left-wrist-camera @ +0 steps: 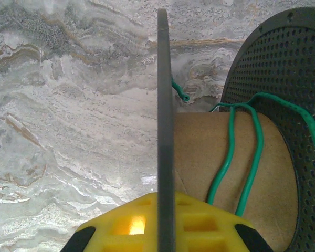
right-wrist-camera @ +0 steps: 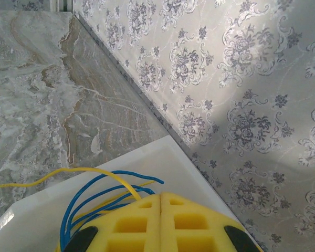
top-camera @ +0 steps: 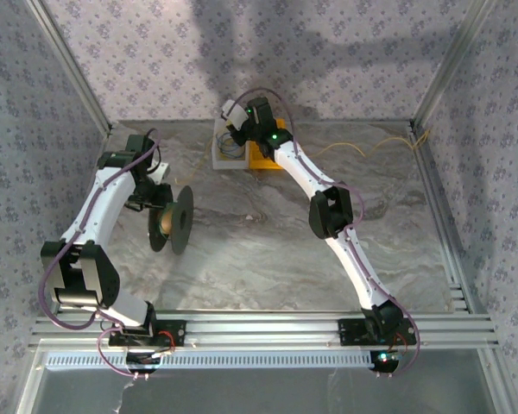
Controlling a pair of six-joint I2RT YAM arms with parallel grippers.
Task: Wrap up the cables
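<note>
The yellow cable runs next to the seam of my shut right gripper, so I should open it, close on the cable (right-wrist-camera: 128, 185) and lift it from the white tray.
My left gripper (left-wrist-camera: 165, 202) is shut on one thin flange of the black spool (left-wrist-camera: 163, 105), which it holds edge-on above the table. A green wire (left-wrist-camera: 252, 157) loops over the spool's cardboard core (left-wrist-camera: 210, 157). From above, the spool (top-camera: 181, 220) hangs at the left arm's tip (top-camera: 155, 207). My right gripper (right-wrist-camera: 160, 197) is shut over the white tray (right-wrist-camera: 189, 168) at the back. The thin yellow cable (right-wrist-camera: 68, 172) arcs in under its left fingertip by the seam. From the top view, the cable (top-camera: 363, 148) trails off to the left of the white tray from the right gripper (top-camera: 230, 122).
Blue wire loops (right-wrist-camera: 94, 194) lie in the tray beside the cable. The patterned back wall (right-wrist-camera: 241, 79) stands close behind the tray. The white tray (top-camera: 229, 147) sits at the table's back centre. Aluminium frame posts (top-camera: 440, 172) line the right side.
</note>
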